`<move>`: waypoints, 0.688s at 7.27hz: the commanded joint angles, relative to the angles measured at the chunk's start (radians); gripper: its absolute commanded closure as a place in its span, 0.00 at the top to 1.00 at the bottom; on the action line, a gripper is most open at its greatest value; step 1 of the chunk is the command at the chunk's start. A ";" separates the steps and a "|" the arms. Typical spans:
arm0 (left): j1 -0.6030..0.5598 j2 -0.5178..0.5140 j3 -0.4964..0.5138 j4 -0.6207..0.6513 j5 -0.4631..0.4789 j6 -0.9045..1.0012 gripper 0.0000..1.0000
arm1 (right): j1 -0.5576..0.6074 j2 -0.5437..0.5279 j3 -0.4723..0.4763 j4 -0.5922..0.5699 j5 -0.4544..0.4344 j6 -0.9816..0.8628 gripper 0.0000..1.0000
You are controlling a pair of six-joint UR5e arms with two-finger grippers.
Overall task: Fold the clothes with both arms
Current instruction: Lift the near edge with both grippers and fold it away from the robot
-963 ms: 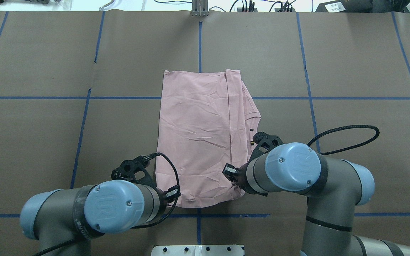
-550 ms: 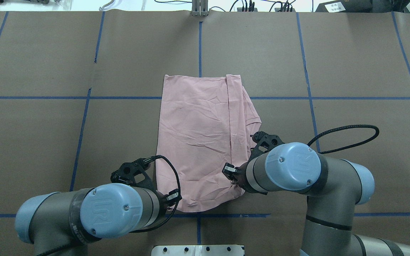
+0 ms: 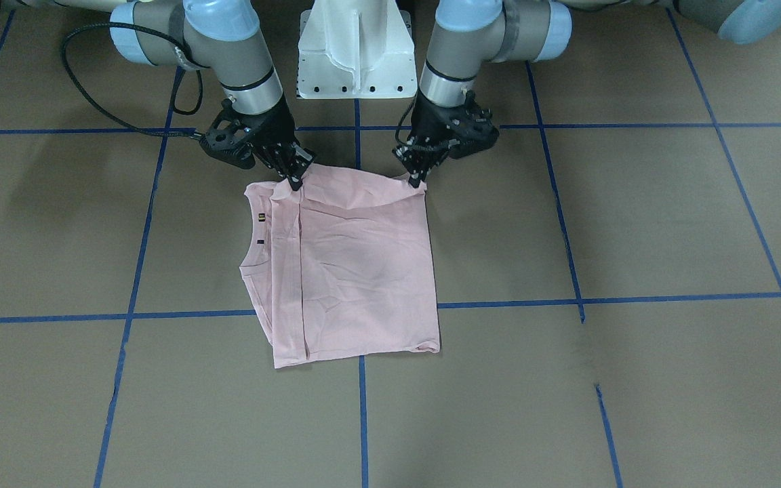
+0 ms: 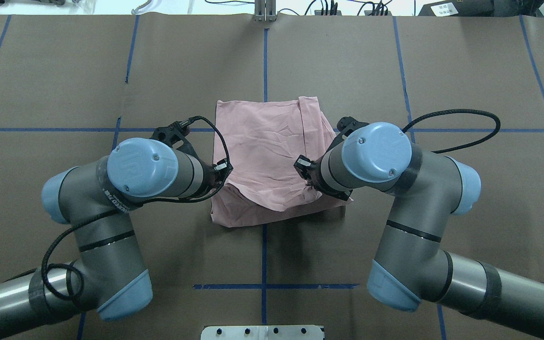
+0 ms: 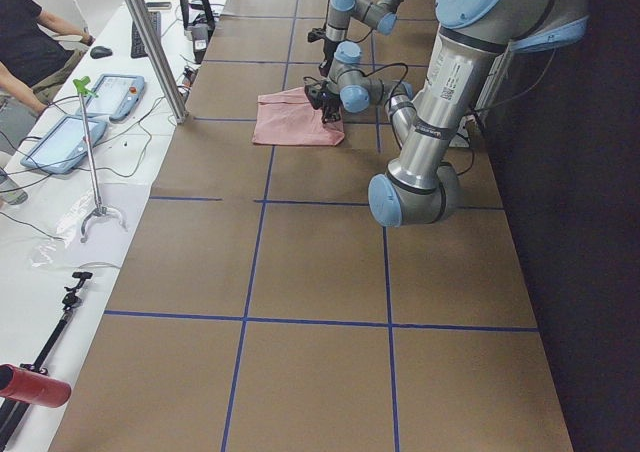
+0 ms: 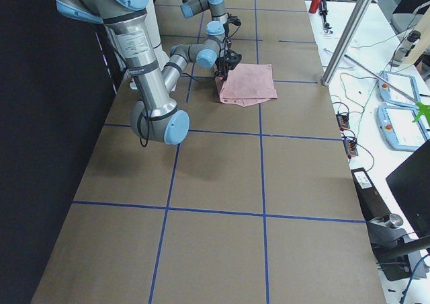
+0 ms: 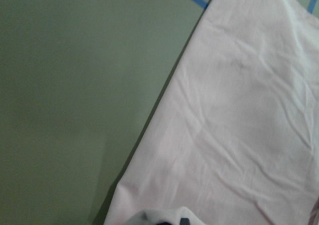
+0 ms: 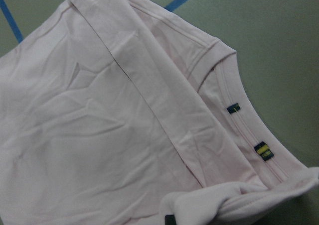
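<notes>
Next, my left gripper lets go of the raised shirt corner on the T-shirt's matching far corner (image 3: 434,354), away from the white pedestal.
The pale pink T-shirt (image 3: 356,271) lies on the brown table with its sides folded in; its drawing is hidden. Small tags (image 3: 262,217) show by the neckline, also in the right wrist view (image 8: 263,150). My left gripper (image 3: 417,177) is shut on the shirt's robot-side corner and holds it raised. My right gripper (image 3: 293,179) is shut on the other robot-side corner. In the overhead view the left gripper (image 4: 218,181) and right gripper (image 4: 310,186) hold this edge over the middle of the shirt (image 4: 262,137), with a fold on the table below them.
The white pedestal (image 3: 356,54) stands at the robot's side. Blue tape lines (image 4: 265,61) grid the brown table (image 4: 64,85). In the exterior left view a metal pole (image 5: 150,42), tablets (image 5: 60,137) and an operator (image 5: 30,32) are past the table's left edge.
Both arms have moved forward, away from the robot, with the shirt's near edge gripped and raised. That edge now hangs over the shirt's middle, and the visible shirt has grown shorter.
</notes>
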 commanded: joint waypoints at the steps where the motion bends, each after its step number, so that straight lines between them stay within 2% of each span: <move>1: -0.060 -0.046 0.097 -0.095 -0.020 0.010 0.00 | 0.075 0.059 -0.123 0.063 0.036 0.000 0.00; 2: -0.069 -0.063 0.099 -0.093 -0.020 0.010 0.00 | 0.107 0.066 -0.189 0.130 0.052 0.000 0.00; 3: -0.081 -0.073 0.100 -0.095 -0.020 0.010 0.00 | 0.134 0.101 -0.249 0.149 0.069 0.000 0.00; 4: -0.095 -0.100 0.131 -0.096 -0.018 0.010 0.00 | 0.161 0.145 -0.312 0.157 0.095 -0.003 0.00; 5: -0.110 -0.144 0.207 -0.115 -0.017 0.009 0.00 | 0.187 0.180 -0.384 0.207 0.096 -0.002 0.00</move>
